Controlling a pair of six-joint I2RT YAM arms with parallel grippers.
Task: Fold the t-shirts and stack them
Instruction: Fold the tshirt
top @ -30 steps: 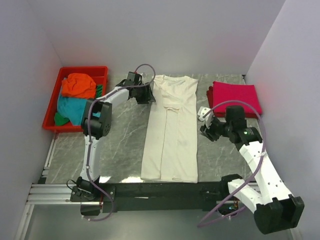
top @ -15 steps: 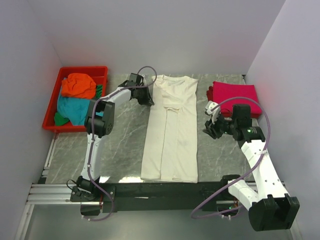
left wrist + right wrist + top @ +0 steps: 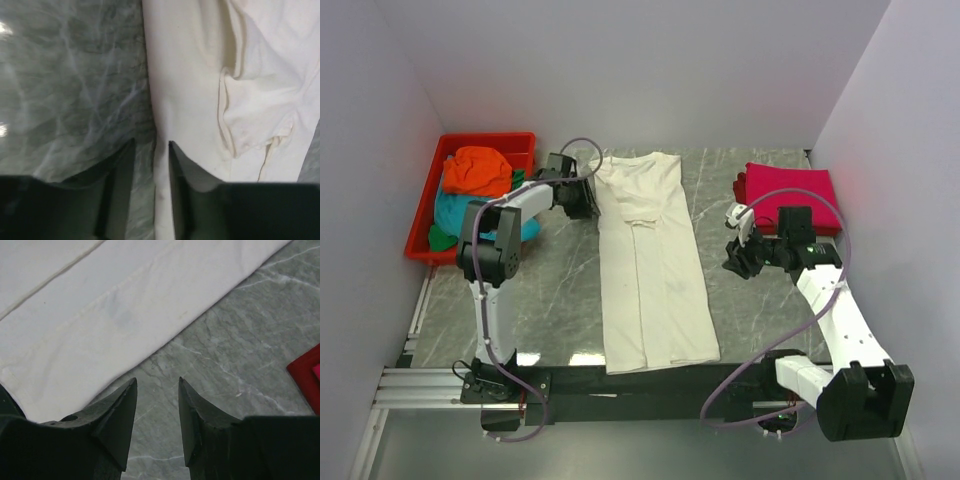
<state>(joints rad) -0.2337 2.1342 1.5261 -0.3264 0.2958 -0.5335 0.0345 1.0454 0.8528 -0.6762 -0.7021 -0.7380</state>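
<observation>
The cream-white t-shirt's hem hangs over the table's front edge, so the robot's right gripper needs to grab the hem's corner [image 3: 715,356] and pull it back over the marble.
A long cream-white t-shirt [image 3: 650,260] lies folded into a narrow strip down the middle of the marble table, its collar end slanted to the left. My left gripper [image 3: 588,197] sits at the strip's upper left edge. In the left wrist view its jaws [image 3: 151,142] stand slightly apart, with the cloth's edge [image 3: 190,90] lying loose between them. My right gripper [image 3: 733,258] hovers open over bare marble to the right of the shirt [image 3: 100,305], nothing between its fingertips [image 3: 157,380]. A folded magenta-pink t-shirt [image 3: 790,190] rests at the back right.
A red plastic tray [image 3: 480,140] at the back left holds a crumpled orange t-shirt [image 3: 477,170], a teal one [image 3: 455,215] and a bit of green cloth [image 3: 440,238]. White walls close in the table on three sides.
My left gripper moved left and pulled the cream shirt's collar end with it, so the strip now lies slanted. Its jaws have since parted. The right gripper barely shifted.
</observation>
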